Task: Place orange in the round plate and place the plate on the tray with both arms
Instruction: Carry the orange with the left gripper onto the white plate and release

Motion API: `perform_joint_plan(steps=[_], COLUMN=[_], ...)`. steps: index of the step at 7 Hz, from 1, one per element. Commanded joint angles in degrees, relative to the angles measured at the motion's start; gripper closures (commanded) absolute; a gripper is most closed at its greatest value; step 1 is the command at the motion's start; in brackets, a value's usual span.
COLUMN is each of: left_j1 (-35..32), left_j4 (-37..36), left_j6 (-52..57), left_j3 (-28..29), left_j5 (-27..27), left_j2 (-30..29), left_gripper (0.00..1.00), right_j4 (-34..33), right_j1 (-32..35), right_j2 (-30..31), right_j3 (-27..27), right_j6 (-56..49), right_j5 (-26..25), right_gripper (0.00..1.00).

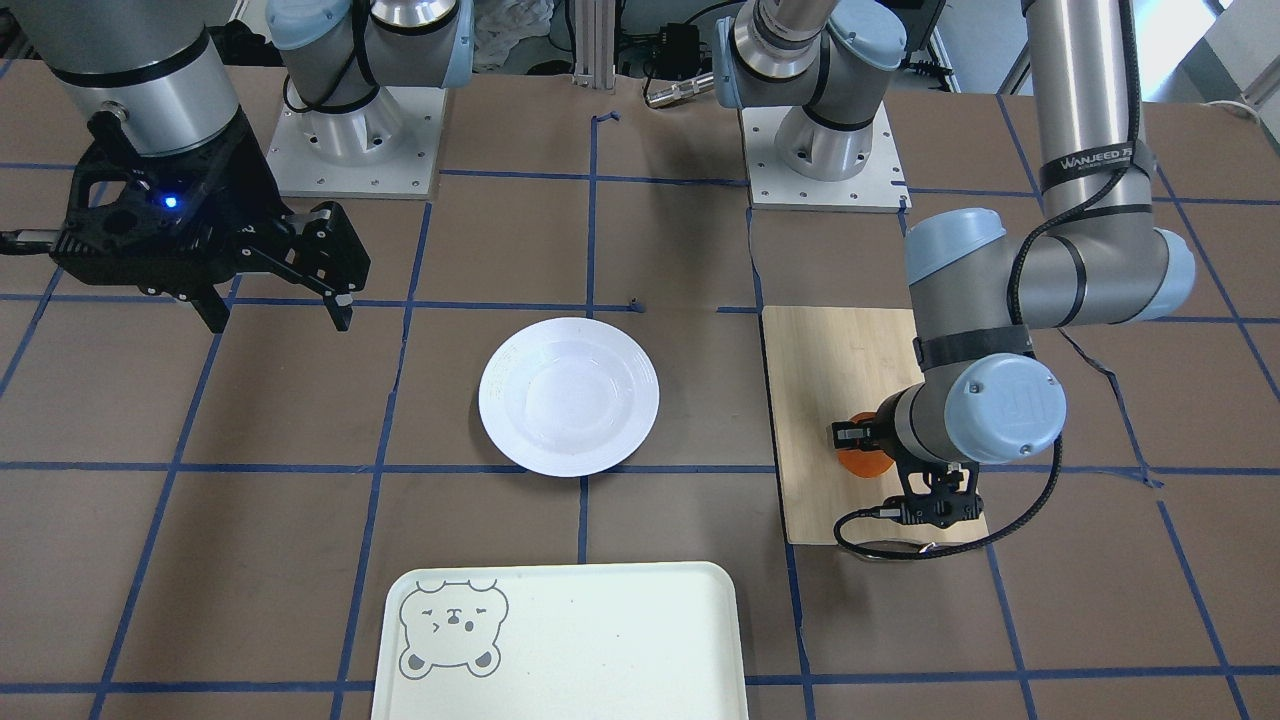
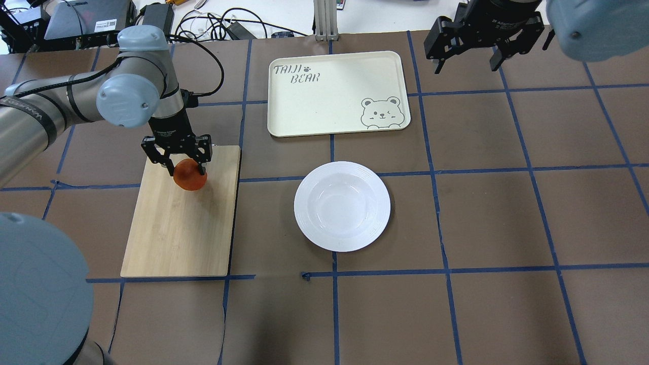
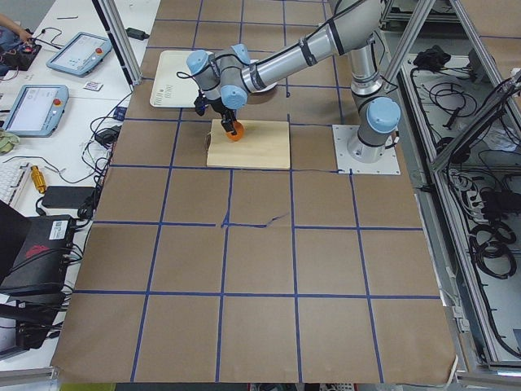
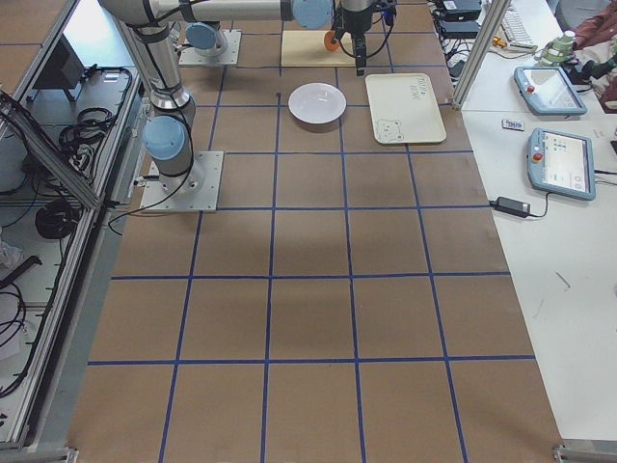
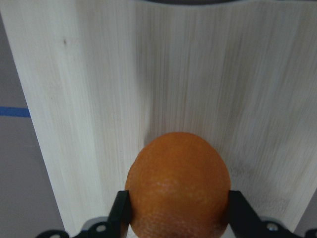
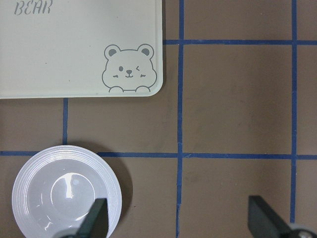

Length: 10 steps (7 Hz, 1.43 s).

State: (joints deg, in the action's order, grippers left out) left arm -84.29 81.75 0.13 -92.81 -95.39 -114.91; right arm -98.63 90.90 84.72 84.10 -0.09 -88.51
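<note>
My left gripper needs to let go of the orange near the middle of the white round plate [image 1: 584, 392], a little toward the bamboo board. The orange is now near the middle of the board.
The orange [image 2: 190, 175] is over a bamboo board [image 2: 177, 228], and my left gripper [image 2: 183, 163] is shut on the orange [image 5: 178, 183], a finger pressed on each side. Whether the orange rests on the board or hangs just above it I cannot tell. The white round plate [image 2: 342, 205] lies bare at the table's middle, to the right of the board. Beyond it lies the cream tray [image 2: 337, 94] with a grey bear in one corner. My right gripper [image 2: 469, 63] hovers open, high over the table's far right, holding nothing. In the right wrist view the plate [image 6: 64, 193] and tray [image 6: 79, 49] show below it.
The table is brown paper marked into squares by blue tape. The two arm bases [image 1: 820, 150] stand at the robot's side. Cables and boxes [image 2: 152, 20] lie past the table's far edge. In the side views, tablets [image 4: 559, 159] rest on a white bench alongside.
</note>
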Motion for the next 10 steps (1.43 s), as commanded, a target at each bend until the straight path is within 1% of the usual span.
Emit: perform_joint_plan(steps=[1,3,4,5,6,7,8,9,10], left_j1=[-4.5,-13.6,-17.9,-21.2,-22.8,-23.1,-23.1,-23.2,-22.8], left_j4=[1.3,1.1,0.0,-5.9,-7.6,-8.1,-9.4,-11.2,-11.3], left_j6=[-9.3,-24.1,-33.1,-40.5,-42.5,-41.7,-41.8,-41.3,-40.5], left_j3=[0.0,0.1,0.1,-0.4,-2.2,-5.1,-6.1,-6.0,-5.2], left_j5=[9.9,19.0,23.1,24.7,24.7,24.6,24.5,24.5,24.2], left_j2=[3.6,5.3,3.6,2.4,1.5,1.3,1.1,1.0,1.9], left_gripper=[1.0,1.0,1.0,1.0,1.0,1.0,0.33,0.0,0.0], right_j4=[0.0,-0.1,-0.2,-0.2,-0.1,-0.2,-0.4,-0.8,-0.9], right_j1=[0.0,-0.1,-0.1,-0.5,-1.1,-1.0,-0.6,-1.2,-2.1], right_j2=[0.1,0.0,0.0,0.0,0.1,0.1,0.0,-0.3,-1.0], right_j3=[0.0,0.0,0.0,-0.1,-0.1,0.0,0.0,0.0,-1.0], right_j6=[0.0,0.0,0.0,-0.1,-0.3,-1.0,-1.1,-1.3,-5.8], right_j5=[0.0,0.0,0.0,0.0,0.0,0.1,0.2,0.0,-0.5], right_gripper=[0.0,0.0,0.0,0.0,0.0,0.0,0.0,0.0,0.0])
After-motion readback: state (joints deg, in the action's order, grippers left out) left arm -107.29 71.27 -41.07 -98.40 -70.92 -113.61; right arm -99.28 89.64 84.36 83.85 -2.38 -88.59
